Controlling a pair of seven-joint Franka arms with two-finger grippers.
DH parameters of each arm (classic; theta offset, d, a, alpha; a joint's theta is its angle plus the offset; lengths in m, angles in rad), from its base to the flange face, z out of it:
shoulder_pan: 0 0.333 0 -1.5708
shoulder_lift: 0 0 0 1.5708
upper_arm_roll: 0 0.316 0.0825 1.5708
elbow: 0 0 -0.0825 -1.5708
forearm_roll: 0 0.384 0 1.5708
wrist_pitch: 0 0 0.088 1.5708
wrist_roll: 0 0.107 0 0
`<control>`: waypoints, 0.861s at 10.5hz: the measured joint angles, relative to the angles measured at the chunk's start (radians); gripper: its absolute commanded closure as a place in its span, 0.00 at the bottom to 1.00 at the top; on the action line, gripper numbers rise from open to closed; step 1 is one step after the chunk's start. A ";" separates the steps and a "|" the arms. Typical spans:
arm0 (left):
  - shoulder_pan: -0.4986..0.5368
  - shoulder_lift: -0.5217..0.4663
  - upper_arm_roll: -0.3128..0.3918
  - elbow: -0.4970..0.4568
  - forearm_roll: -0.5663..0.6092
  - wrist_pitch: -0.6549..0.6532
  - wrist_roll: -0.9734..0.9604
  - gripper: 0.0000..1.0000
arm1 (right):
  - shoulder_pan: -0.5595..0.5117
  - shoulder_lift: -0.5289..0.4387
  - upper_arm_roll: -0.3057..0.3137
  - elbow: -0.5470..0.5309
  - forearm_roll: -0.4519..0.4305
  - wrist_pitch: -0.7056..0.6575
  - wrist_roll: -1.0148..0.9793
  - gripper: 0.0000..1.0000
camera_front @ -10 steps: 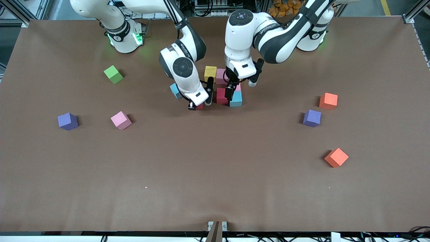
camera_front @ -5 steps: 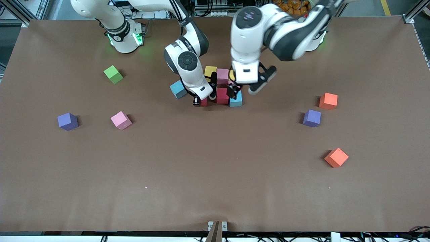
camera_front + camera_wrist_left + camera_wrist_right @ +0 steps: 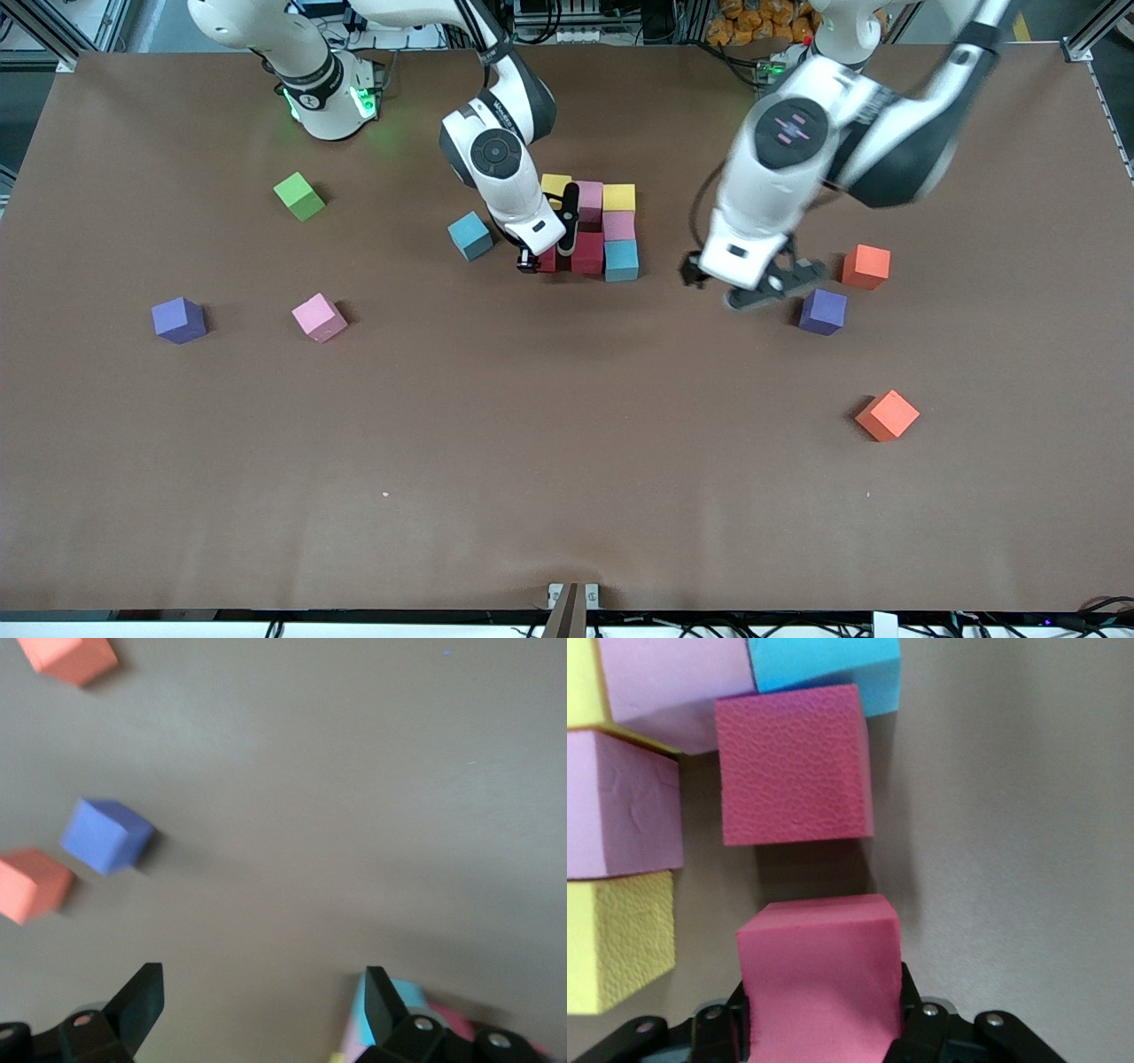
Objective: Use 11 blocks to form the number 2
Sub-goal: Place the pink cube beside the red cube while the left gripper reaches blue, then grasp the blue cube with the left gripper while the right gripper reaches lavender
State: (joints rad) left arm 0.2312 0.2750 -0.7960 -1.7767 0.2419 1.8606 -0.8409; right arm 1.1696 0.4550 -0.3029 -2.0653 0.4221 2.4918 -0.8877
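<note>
I should use my right gripper to set the second red block down against the cluster's red block [image 3: 554,254] [image 3: 819,921], opposite its light blue neighbour. The second red block is held low beside it.
A cluster of blocks lies mid-table: yellow [image 3: 555,186], pink [image 3: 587,198], yellow [image 3: 618,197], pink [image 3: 618,225], light blue [image 3: 621,260] and red [image 3: 586,252]. My right gripper [image 3: 547,259] is shut on a second red block [image 3: 819,983], held low beside the cluster's red block [image 3: 793,762], with a small gap between them. My left gripper [image 3: 731,283] is open and empty [image 3: 261,1005], over bare table between the cluster and a purple cube [image 3: 822,310]. That purple cube [image 3: 106,835] also shows in the left wrist view.
Loose cubes: light blue [image 3: 469,235] beside the right gripper, green [image 3: 299,196], purple [image 3: 179,319] and pink [image 3: 320,316] toward the right arm's end; two orange cubes [image 3: 866,266] [image 3: 887,415] toward the left arm's end.
My left arm has swung away from the cluster toward the purple cube at its own end of the table. My right gripper has edged its red block closer to the cluster.
</note>
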 measured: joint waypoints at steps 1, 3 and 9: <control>0.048 0.013 0.001 -0.007 0.000 -0.004 0.119 0.00 | 0.010 0.006 0.000 -0.002 0.019 0.018 0.000 1.00; 0.120 0.044 0.002 -0.034 0.002 -0.004 0.300 0.00 | 0.022 0.019 0.000 -0.004 0.036 0.041 0.001 1.00; 0.275 0.052 0.001 -0.190 0.010 0.114 0.584 0.00 | 0.025 0.029 0.000 -0.004 0.065 0.068 0.002 1.00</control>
State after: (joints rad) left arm 0.5059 0.3275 -0.7953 -1.9662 0.2524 1.9743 -0.2571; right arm 1.1941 0.4835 -0.3027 -2.0693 0.4873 2.5602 -0.8855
